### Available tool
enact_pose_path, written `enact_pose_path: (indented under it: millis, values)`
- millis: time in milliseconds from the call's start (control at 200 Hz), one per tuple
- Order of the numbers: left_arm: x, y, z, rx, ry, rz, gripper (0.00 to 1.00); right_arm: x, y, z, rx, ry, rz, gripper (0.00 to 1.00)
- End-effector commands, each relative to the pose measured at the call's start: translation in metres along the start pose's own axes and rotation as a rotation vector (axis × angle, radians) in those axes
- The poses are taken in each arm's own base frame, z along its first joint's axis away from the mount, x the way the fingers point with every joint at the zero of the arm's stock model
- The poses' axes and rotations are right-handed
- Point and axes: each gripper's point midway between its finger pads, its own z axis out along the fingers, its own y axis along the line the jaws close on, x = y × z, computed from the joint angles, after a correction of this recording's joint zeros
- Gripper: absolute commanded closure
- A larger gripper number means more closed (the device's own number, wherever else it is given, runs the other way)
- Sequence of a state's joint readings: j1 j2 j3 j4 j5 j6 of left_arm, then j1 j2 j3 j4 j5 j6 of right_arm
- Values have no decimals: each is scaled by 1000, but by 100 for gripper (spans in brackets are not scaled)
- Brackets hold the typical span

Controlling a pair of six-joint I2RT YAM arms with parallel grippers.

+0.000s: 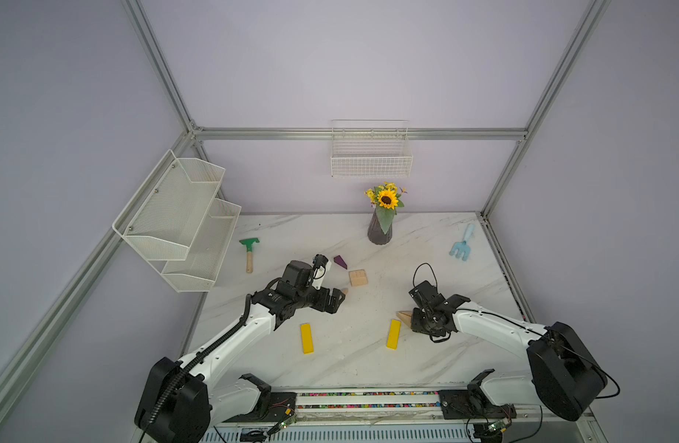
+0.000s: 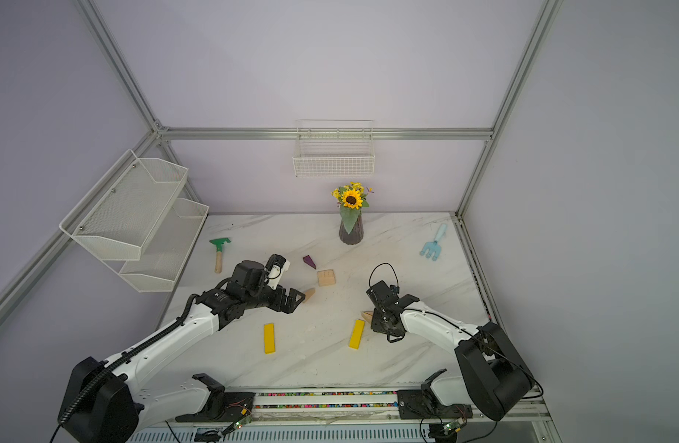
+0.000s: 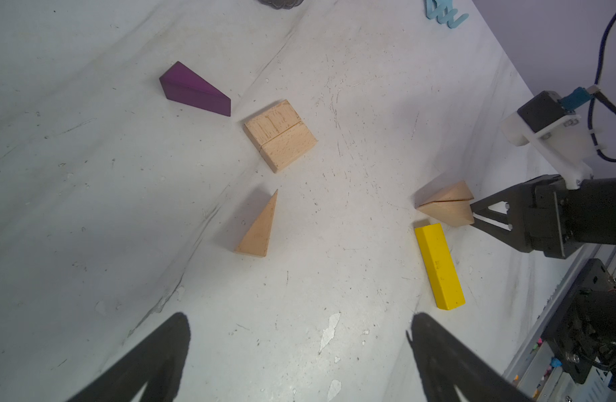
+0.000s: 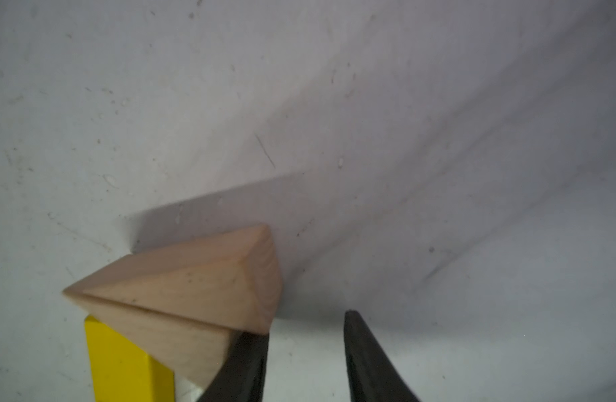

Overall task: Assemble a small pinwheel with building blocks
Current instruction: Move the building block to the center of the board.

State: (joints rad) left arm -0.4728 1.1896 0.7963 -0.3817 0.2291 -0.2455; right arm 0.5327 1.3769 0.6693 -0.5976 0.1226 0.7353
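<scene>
Next, I close my left gripper on the narrow end [image 3: 422, 205] of a wood wedge from the pressed-together pair next to my right gripper.
No pinwheel is in view; the building blocks lie loose on the table. Two plain blocks [image 1: 358, 277] sit side by side, with a purple wedge [image 1: 340, 262] behind them. One wood wedge [image 3: 257, 228] lies just ahead of my left gripper [image 3: 299, 323], which hangs wide open with nothing between its fingers. Two wood wedges [image 4: 181, 289] lie pressed together beside a yellow bar [image 4: 125, 362]. My right gripper [image 4: 304, 323] is open; one finger touches the wedges' wide end and only bare table shows between the jaws. A second yellow bar [image 1: 306, 338] lies front left.
A sunflower vase [image 1: 380, 230] stands at the back. A green hoe [image 1: 248, 249] lies back left and a blue rake [image 1: 461, 243] back right. A wire basket [image 1: 371, 153] hangs on the back wall, a mesh shelf [image 1: 176, 218] on the left wall.
</scene>
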Motion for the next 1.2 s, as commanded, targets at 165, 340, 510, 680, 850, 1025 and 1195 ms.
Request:
enact_pose_path:
  millis: [165, 340, 510, 680, 850, 1025, 1195]
  values:
    - [-18, -8, -2, 28, -50, 5, 0, -45, 22, 0, -64, -102, -58, 60]
    - [-17, -8, -1, 29, -46, 3, 0, -61, 42, 3, -114, -111, -145, 60]
    - [-17, -8, 0, 31, -45, 3, 0, -77, 49, 10, -126, -129, -190, 60]
    - [-20, -15, 4, 46, -32, 13, 0, -97, 61, 14, -157, -156, -206, 60]
    - [-25, -37, 16, 59, -10, 78, 0, -104, 67, 3, -190, -181, -201, 61]
    - [-25, -56, 46, 59, 70, 164, 0, -95, 60, -27, -223, -204, -177, 60]
    - [-31, -81, 77, 73, 149, 317, 1, -96, 47, -70, -255, -287, -100, 58]
